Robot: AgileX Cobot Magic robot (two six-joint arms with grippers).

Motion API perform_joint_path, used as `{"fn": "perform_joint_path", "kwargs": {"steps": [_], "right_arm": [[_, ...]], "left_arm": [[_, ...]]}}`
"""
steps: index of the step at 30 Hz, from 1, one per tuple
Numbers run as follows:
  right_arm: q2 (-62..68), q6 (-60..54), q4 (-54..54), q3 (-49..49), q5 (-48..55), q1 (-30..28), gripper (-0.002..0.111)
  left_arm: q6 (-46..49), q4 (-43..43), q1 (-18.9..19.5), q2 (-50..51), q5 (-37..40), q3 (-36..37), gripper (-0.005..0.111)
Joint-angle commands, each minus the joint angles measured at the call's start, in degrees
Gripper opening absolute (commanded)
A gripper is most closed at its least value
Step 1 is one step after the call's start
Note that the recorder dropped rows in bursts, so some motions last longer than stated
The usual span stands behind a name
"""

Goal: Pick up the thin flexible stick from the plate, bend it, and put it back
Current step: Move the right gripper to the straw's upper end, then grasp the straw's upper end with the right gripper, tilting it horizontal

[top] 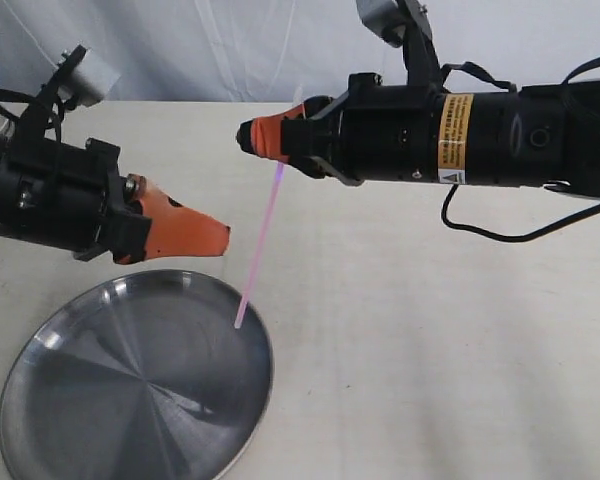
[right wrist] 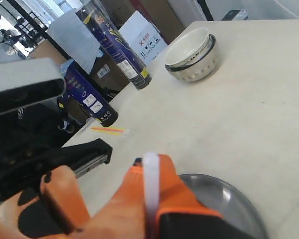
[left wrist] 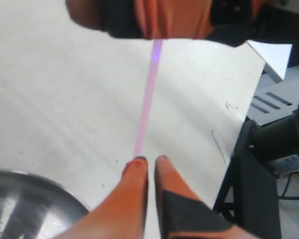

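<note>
My left gripper is almost shut, short of the hanging stick. Next, I open its fingers, reach forward and pinch the stick's lower part (top: 247, 288) before bending.
The thin flexible stick (top: 259, 245) hangs pink and slanting from my right gripper (top: 248, 138), which is shut on its upper part. Its lower tip hovers just over the far rim of the steel plate (top: 130, 400). In the right wrist view the stick's pale whitish end (right wrist: 150, 189) is pinched between the orange fingers (right wrist: 177, 186), with the plate (right wrist: 229, 199) below. My left gripper (top: 220, 238) sits a little left of the stick, apart from it. In the left wrist view its fingertips (left wrist: 137, 167) are nearly together with nothing between them; the stick (left wrist: 148, 99) runs ahead toward the right gripper (left wrist: 159, 20).
A small white bowl (right wrist: 192, 52) stands far back on the table. Two dark blue cans (right wrist: 114, 45) (right wrist: 87, 94) and a short yellow-pink stick (right wrist: 109, 131) lie near the table's edge. Beyond the edge (left wrist: 239, 114) sits dark equipment (left wrist: 269, 149).
</note>
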Motion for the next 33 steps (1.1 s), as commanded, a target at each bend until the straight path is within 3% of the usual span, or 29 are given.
{"fn": "perform_joint_path", "kwargs": {"steps": [1,4,7,12,14,17,18,33], "right_arm": [[-1.3,0.5,3.7,0.1,-3.1,0.0,-0.001],[-1.3,0.6,5.0,0.1,-5.9,0.0,-0.001],[-1.3,0.6,5.8,0.1,-5.8,0.0,-0.001],[-1.2,0.6,8.4,0.1,-7.4,0.0,-0.001],[-1.2,0.6,8.5,0.1,-7.5,0.0,-0.001],[-1.2,0.6,8.5,0.1,-7.2,0.0,-0.001],[-1.2,0.6,8.2,0.1,-7.2,0.0,-0.001],[-1.2,-1.2,-5.6,0.1,2.5,0.0,-0.001]], "left_arm": [[-1.4,0.7,-0.2,0.1,-1.7,-0.1,0.034],[-2.6,0.7,-0.2,0.2,-1.4,-0.1,0.053],[-2.5,0.5,-0.2,0.8,0.9,-0.1,0.056],[-1.9,-0.1,-1.4,3.7,2.5,-0.1,0.046],[-1.0,-0.6,-2.5,4.5,2.2,-0.1,0.034],[0.0,-1.8,-3.0,4.7,0.7,-0.1,0.005],[0.3,-2.4,-3.0,4.7,0.7,-0.1,0.000],[0.6,-10.1,-3.0,4.7,-1.7,-0.1,0.000]]}}
